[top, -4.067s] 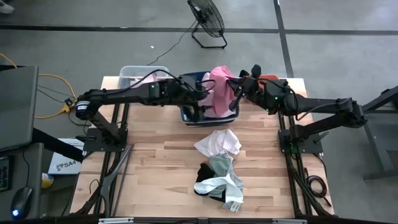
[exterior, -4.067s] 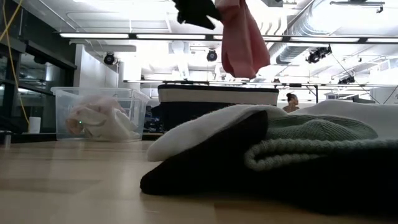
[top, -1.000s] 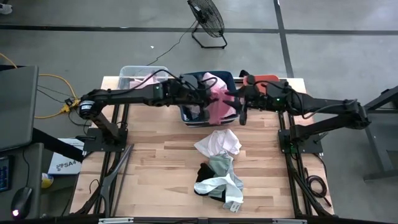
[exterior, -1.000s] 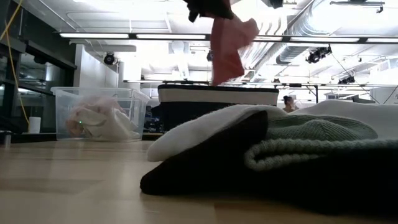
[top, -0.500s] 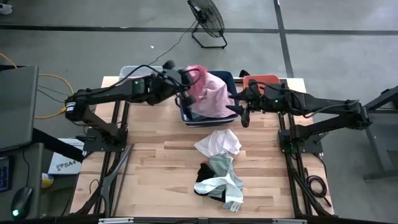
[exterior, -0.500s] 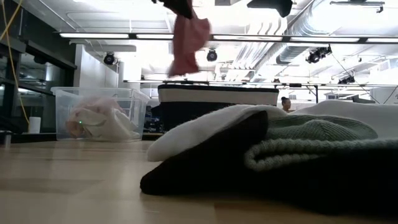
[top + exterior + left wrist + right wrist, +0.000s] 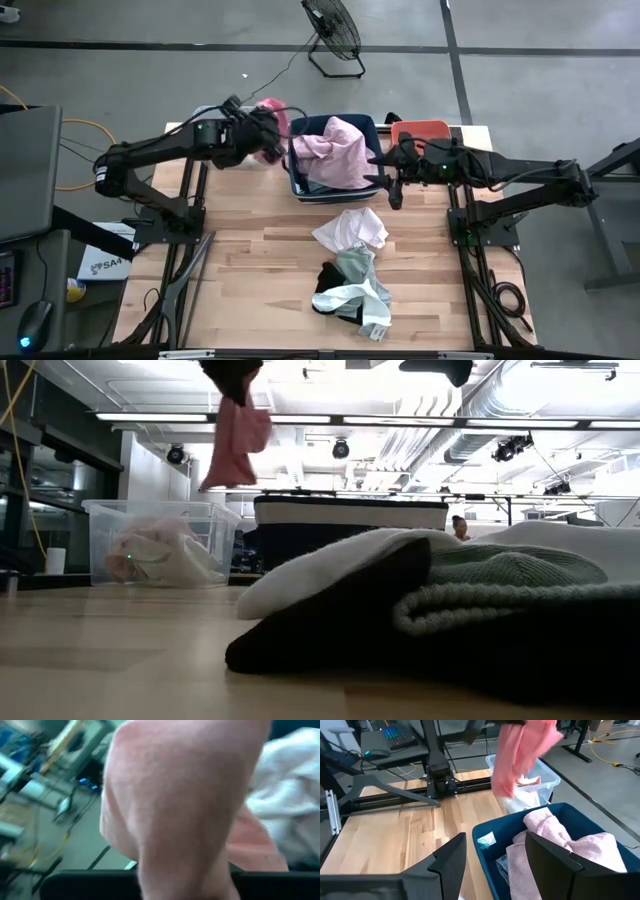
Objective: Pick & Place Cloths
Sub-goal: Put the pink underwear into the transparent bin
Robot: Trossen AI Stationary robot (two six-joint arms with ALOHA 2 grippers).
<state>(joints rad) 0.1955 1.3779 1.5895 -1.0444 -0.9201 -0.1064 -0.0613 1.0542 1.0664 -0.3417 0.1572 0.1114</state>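
Next, I should lower my left gripper and open it to let go of the pink cloth, now hanging high up beside the clear bin, inside the clear bin (image 7: pixel 239 138), toward the side that is closest to the navy bin.
A pink cloth (image 7: pixel 235 435) hangs high in the air beside the clear bin (image 7: pixel 160 540) at the table's far left, with my left gripper (image 7: pixel 232 375) shut on it. It also shows as the pink cloth (image 7: pixel 520 755) in the right wrist view and fills the left wrist view (image 7: pixel 190 805). A light pink cloth (image 7: pixel 335 148) lies in the navy bin (image 7: pixel 300 185). My right gripper (image 7: pixel 392 188) stands open at the navy bin's right side, touching nothing. White, grey-green and black cloths (image 7: pixel 352 265) lie heaped on the table's middle. My left gripper holds the pink cloth by its upper end (image 7: pixel 233 392), coming from above. How many layers it holds cannot be told. The cloth hangs slack below the fingers, lifted clear of the clear bin and the table.
The clear bin (image 7: pixel 212 115) has pale cloth in it. A coral bin (image 7: pixel 420 128) stands at the far right behind my right arm. Bare wood lies left of the cloth heap (image 7: pixel 240 260). A fan (image 7: pixel 332 30) stands on the floor beyond the table.
My left gripper has carried the pink cloth from above the navy bin toward the table's left edge, to high up beside the clear bin, the cloth swinging below it. The light pink cloth stays in the navy bin. My right gripper has kept beside the navy bin.
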